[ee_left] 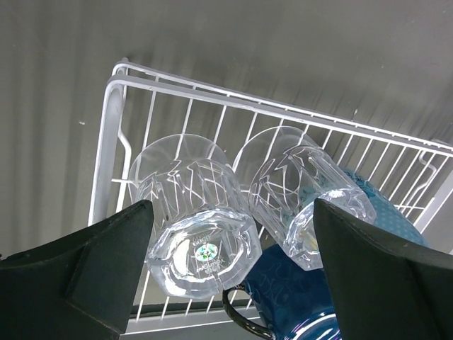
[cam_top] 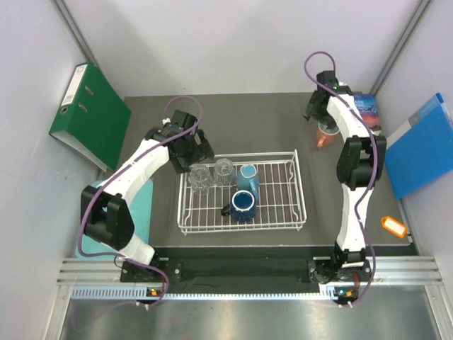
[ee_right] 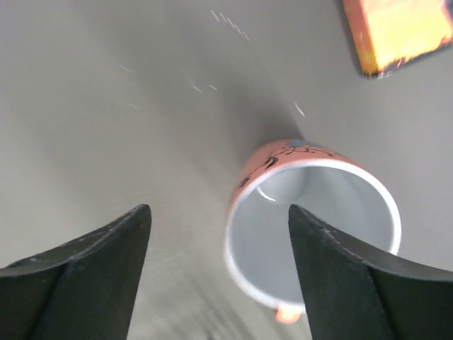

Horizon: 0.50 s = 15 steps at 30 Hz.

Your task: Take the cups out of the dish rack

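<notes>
The robot's left gripper will next move to the dark blue mug's handle point(cam_top: 226, 210) point(ee_left: 233, 310) and close there, to lift this mug out of the dish rack.
The white wire dish rack point(cam_top: 287, 216) sits mid-table. In it lie two clear glass tumblers point(cam_top: 200, 177) point(cam_top: 224, 168), a light blue mug point(cam_top: 248, 177) and a dark blue mug point(cam_top: 242, 204). My left gripper point(cam_top: 191, 152) is open at the rack's far left corner. In the left wrist view its jaws straddle the base of the left tumbler point(ee_left: 202, 248) without touching it, with the second tumbler point(ee_left: 311, 198) and the dark blue mug point(ee_left: 297, 297) beside it. The salmon-pink mug point(cam_top: 325, 134) stands mouth up on the table at the far right. My right gripper point(ee_right: 219, 276) is open above this mug point(ee_right: 276, 159).
A green binder point(cam_top: 88, 113) leans on the left wall. A blue folder point(cam_top: 421, 145) leans on the right wall, with a book point(cam_top: 368, 106) on the table near the pink mug. An orange tag point(cam_top: 395, 225) lies at the right front. A teal mat point(cam_top: 145, 205) lies left of the rack.
</notes>
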{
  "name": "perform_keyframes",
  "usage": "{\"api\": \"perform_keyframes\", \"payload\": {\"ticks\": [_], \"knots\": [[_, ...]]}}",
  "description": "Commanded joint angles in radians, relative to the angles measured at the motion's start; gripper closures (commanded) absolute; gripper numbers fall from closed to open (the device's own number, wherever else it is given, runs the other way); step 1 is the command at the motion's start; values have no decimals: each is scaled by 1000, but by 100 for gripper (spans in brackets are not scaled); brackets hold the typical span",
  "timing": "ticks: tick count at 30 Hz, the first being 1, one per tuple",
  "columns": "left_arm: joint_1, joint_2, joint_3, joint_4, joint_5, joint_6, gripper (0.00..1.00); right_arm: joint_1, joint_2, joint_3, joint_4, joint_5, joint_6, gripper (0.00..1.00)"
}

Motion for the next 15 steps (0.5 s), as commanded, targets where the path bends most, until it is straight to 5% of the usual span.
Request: {"api": "perform_keyframes", "payload": {"ticks": [1, 5, 15], "knots": [[-5, -90, 17, 41, -26, 45, 1, 13, -222, 80, 88, -16, 34, 20], [-51, -157, -6, 81, -92, 94, 1, 74, -425, -44, 231, -15, 17, 0], [-411, -222, -82, 33, -347, 172, 1, 373, -889, -593, 421, 88, -91, 0]]}}
